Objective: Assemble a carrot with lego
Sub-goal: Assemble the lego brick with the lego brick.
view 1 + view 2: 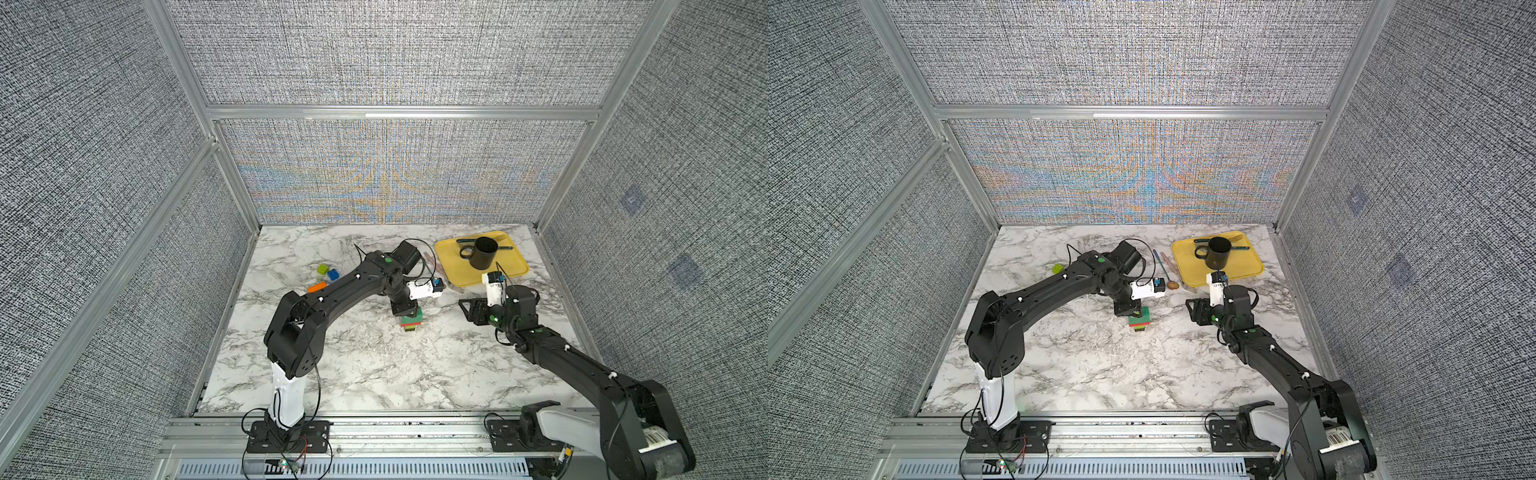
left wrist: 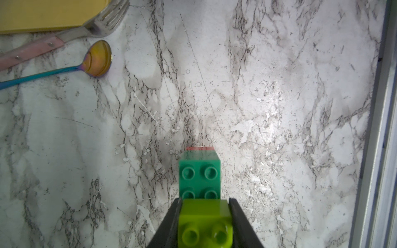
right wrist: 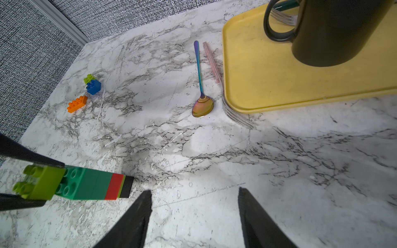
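Observation:
The robot's left gripper should release the lime brick on the middle of the dark green top of the carrot [image 1: 410, 310] [image 2: 200, 206].
The lego tower [image 1: 412, 321] [image 1: 1139, 321] is an upright stack at the table's middle, with black at the bottom, then a thin lime layer, red and dark green [image 2: 199, 171]. A lime brick [image 2: 204, 214] [image 3: 40, 184] sits on its top at one end. My left gripper [image 2: 205, 200] [image 1: 404, 309] is shut on that lime brick from above. My right gripper [image 3: 194, 191] [image 1: 467, 309] stands open over bare table to the right of the stack, holding nothing. Loose lego lies at the far left: a lime brick [image 3: 89, 78], a blue one [image 3: 93, 87] and an orange one [image 3: 77, 104].
A yellow tray [image 1: 457, 268] at the back right holds a black mug [image 1: 484, 252] and cutlery. An iridescent spoon [image 3: 202, 107] and a pink-handled fork [image 3: 236, 117] lie on the marble beside the tray's left edge. Fabric walls enclose three sides.

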Robot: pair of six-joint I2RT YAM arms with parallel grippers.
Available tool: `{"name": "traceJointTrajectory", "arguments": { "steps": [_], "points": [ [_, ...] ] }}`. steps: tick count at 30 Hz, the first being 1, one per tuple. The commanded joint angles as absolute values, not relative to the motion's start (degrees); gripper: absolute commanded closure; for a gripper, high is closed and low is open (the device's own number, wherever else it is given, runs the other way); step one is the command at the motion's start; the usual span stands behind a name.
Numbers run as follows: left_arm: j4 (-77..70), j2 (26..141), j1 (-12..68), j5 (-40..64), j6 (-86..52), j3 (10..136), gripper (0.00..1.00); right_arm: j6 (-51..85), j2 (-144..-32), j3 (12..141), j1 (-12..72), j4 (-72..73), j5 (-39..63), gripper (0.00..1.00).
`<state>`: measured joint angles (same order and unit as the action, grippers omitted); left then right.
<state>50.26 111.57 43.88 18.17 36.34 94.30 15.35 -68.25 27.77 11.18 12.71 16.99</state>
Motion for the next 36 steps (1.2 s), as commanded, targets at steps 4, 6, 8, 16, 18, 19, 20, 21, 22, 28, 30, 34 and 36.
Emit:
{"name": "traceJointTrajectory", "arguments": {
  "steps": [4, 6, 8, 16, 18, 19, 20, 21, 22, 28, 30, 34, 36],
  "points": [
    [48.5, 111.5, 43.9, 19.1, 35.4, 94.0, 0.92, 15.6, -68.3, 27.0, 11.2, 14.1, 17.7, 0.34],
    [48.3, 111.8, 43.9, 19.0, 35.3, 94.0, 0.92, 15.6, -68.3, 26.9, 11.2, 14.1, 17.7, 0.34],
    [48.3, 112.4, 43.9, 18.7, 35.4, 94.1, 0.92, 15.6, -68.4, 26.8, 11.2, 14.1, 17.8, 0.35],
    [48.9, 112.6, 43.9, 18.5, 35.7, 92.6, 0.92, 15.6, -68.2, 26.3, 11.2, 14.1, 17.7, 0.34],
    [49.0, 112.7, 43.8, 17.9, 35.6, 92.0, 0.92, 15.6, -68.4, 26.2, 11.2, 14.2, 17.7, 0.34],
    [49.0, 112.8, 43.8, 17.6, 35.6, 91.6, 0.92, 15.7, -68.3, 26.3, 11.2, 14.2, 17.7, 0.34],
    [49.1, 112.9, 43.8, 17.4, 35.8, 91.1, 0.92, 15.8, -68.2, 26.2, 11.2, 14.2, 17.8, 0.35],
    [49.2, 113.0, 43.7, 17.3, 35.9, 90.7, 0.92, 15.8, -68.2, 26.1, 11.2, 14.2, 17.8, 0.34],
    [49.4, 113.0, 43.6, 16.9, 36.0, 90.3, 0.93, 15.9, -68.1, 26.2, 11.2, 14.2, 17.8, 0.35],
    [49.7, 112.6, 42.6, 16.1, 36.0, 86.8, 0.95, 16.0, -68.0, 25.7, 11.2, 14.2, 17.8, 0.34],
    [49.2, 112.3, 41.8, 15.8, 35.3, 85.0, 0.95, 16.1, -67.9, 25.5, 11.2, 14.4, 17.8, 0.34],
    [47.8, 110.7, 41.2, 16.3, 34.2, 83.7, 0.89, 16.2, -68.2, 25.1, 11.2, 14.8, 17.7, 0.34],
    [47.5, 110.2, 41.4, 17.4, 33.7, 85.4, 0.83, 16.3, -69.0, 25.4, 11.2, 15.1, 18.0, 0.34]
  ]
}}
